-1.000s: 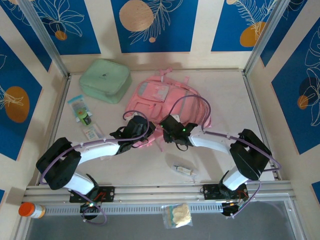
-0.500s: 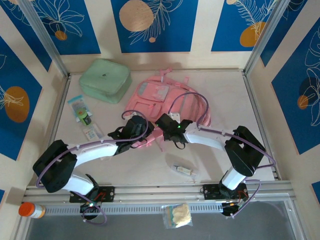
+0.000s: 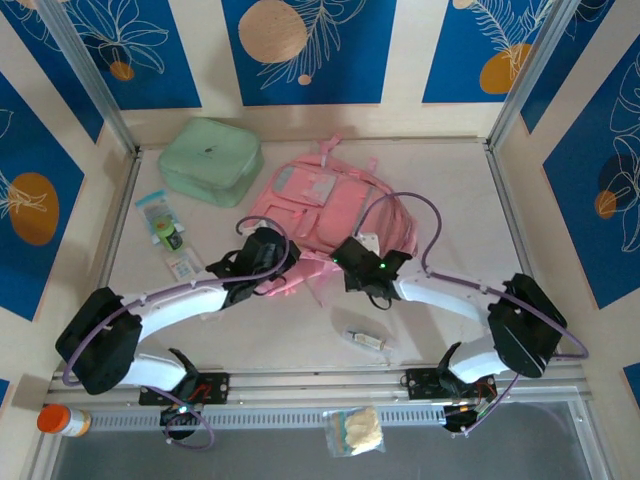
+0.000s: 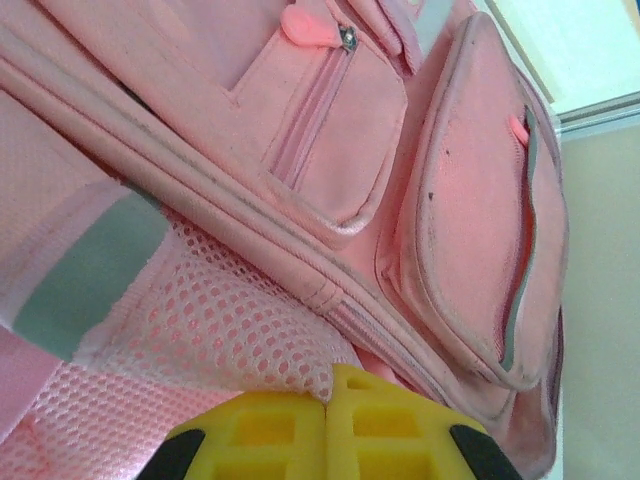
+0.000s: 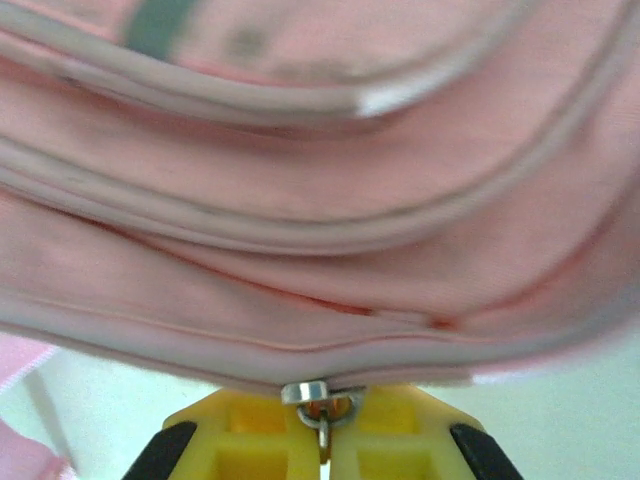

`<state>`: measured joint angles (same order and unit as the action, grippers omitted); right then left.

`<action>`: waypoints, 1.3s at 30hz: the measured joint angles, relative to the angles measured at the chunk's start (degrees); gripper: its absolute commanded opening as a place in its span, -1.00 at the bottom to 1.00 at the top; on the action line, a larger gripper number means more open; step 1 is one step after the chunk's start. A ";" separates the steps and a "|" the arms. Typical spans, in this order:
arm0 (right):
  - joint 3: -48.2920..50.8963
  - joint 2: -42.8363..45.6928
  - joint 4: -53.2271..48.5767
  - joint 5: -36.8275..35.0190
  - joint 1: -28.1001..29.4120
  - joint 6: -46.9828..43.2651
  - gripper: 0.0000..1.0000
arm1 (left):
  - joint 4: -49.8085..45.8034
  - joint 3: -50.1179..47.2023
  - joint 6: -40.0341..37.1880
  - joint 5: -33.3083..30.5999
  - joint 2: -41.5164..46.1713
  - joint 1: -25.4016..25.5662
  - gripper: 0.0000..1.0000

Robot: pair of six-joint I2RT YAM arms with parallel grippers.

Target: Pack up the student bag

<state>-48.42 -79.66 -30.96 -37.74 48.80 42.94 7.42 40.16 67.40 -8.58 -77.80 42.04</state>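
Note:
My left gripper is pinching the mesh side pocket, far from the zip pull. It should grip the bag's seam [image 5: 170, 353] next to the pull while my right gripper pulls.
The student bag [image 3: 340, 205], a pink backpack, lies flat in the middle of the table. My left gripper [image 3: 283, 274] is at its lower left edge. In the left wrist view its yellow fingers [image 4: 260, 430] are pressed together, pinching the bag's [image 4: 330, 160] pink mesh side pocket [image 4: 220, 320]. My right gripper [image 3: 342, 258] is at the bag's near edge. In the right wrist view it [image 5: 322, 425] is shut on a small metal zip pull [image 5: 320, 400] hanging from the bag's [image 5: 320, 200] seam.
A mint-green zip case [image 3: 210, 160] lies at the back left. Two small packets [image 3: 160, 220] [image 3: 185, 265] lie along the left side. A small tube [image 3: 365, 340] is on the table in front of the bag. An orange-capped bottle [image 3: 62, 420] and a plastic pouch [image 3: 355, 430] rest on the front rail.
My right gripper has shut on the zip pull, and its arm has swung out to the right. The left arm has shifted slightly left, still gripping the mesh.

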 measured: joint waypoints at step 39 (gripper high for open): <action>2.67 10.16 -1.88 21.51 -4.17 -0.85 -1.00 | 3.96 -0.33 0.85 14.01 -1.33 -0.55 0.35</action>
<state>-45.76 -69.49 -32.84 -16.23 44.62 42.09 11.38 39.83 68.25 5.43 -79.13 41.50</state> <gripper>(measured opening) 0.056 0.659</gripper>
